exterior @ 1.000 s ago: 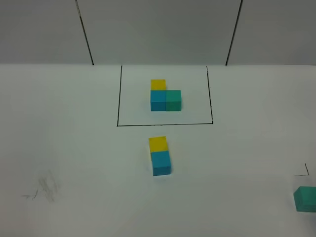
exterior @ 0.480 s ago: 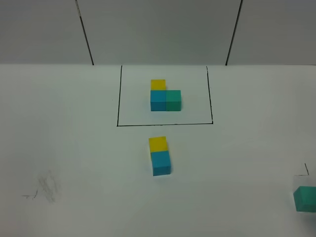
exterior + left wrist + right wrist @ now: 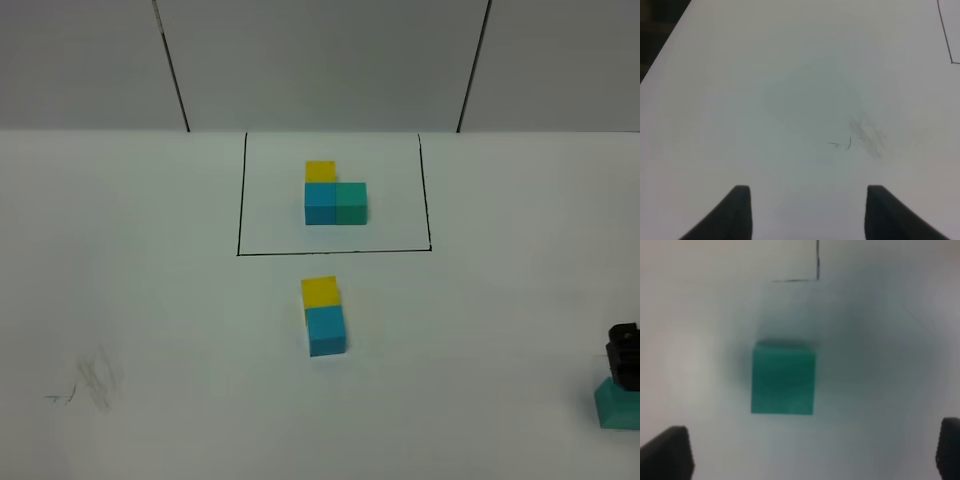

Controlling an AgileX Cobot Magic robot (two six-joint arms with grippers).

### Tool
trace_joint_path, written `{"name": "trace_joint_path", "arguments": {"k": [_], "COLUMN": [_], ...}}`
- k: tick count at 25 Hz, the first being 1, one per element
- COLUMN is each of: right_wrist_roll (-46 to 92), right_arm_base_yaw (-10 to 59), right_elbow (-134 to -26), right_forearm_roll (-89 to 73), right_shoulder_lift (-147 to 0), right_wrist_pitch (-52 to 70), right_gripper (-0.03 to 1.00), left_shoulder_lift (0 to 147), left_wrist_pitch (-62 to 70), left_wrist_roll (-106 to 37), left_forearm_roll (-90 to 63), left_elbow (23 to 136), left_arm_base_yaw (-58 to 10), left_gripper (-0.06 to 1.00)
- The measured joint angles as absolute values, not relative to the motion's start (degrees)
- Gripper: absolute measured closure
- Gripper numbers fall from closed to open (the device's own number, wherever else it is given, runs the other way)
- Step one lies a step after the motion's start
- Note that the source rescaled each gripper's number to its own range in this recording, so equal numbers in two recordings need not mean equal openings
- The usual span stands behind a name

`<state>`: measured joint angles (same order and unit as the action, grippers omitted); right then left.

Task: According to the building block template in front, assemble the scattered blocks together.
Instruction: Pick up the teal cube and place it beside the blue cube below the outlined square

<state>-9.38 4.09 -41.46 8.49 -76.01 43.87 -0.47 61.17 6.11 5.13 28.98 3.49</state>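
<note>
The fingers of my right gripper should close on the loose teal-green cube by the side (image 3: 601,405) (image 3: 754,382) facing the loose sky-blue cube and the opposite side.
The building block template (image 3: 335,195) is an L of yellow, blue and teal-green cubes inside a black drawn rectangle (image 3: 240,200). In front of it a loose yellow cube (image 3: 319,291) touches a loose sky-blue cube (image 3: 327,330). The loose teal-green cube (image 3: 618,405) (image 3: 783,379) sits alone at the far right edge. My right gripper (image 3: 624,355) (image 3: 807,452) hovers just over it, open wide, the cube lying ahead of its fingertips (image 3: 667,450). My left gripper (image 3: 807,205) is open over bare table, out of the exterior high view.
Pencil scuffs (image 3: 90,380) (image 3: 865,137) mark the white table at the front left. A small black corner mark (image 3: 810,277) lies just beyond the teal-green cube. The table's left edge (image 3: 660,55) shows in the left wrist view. A grey wall backs the table.
The right gripper has come into the exterior high view at the right edge, above the teal-green cube. No cube has moved.
</note>
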Motion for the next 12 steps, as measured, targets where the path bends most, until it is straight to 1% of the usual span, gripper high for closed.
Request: {"name": "trace_joint_path", "arguments": {"k": [8,12], "right_wrist_roll": [-8.22,-8.22], "right_arm_base_yaw": [3.09,3.04], "right_elbow": [-41.46,-41.46], "right_forearm_roll": [6.38,5.74], "right_shoulder_lift": [-82.4,-85.4], "right_wrist_pitch": [38.03,37.4], "right_gripper": [-0.03,-0.03], "left_shoulder_lift": [-0.47,-0.47], "left_wrist_pitch": [61.17,61.17], "left_wrist_roll": [6.11,6.11], "left_forearm_roll": [5.13,5.13], "left_elbow": [28.98,28.98], "left_arm_base_yaw": [3.49,3.49], "left_gripper": [0.82,0.82]}}
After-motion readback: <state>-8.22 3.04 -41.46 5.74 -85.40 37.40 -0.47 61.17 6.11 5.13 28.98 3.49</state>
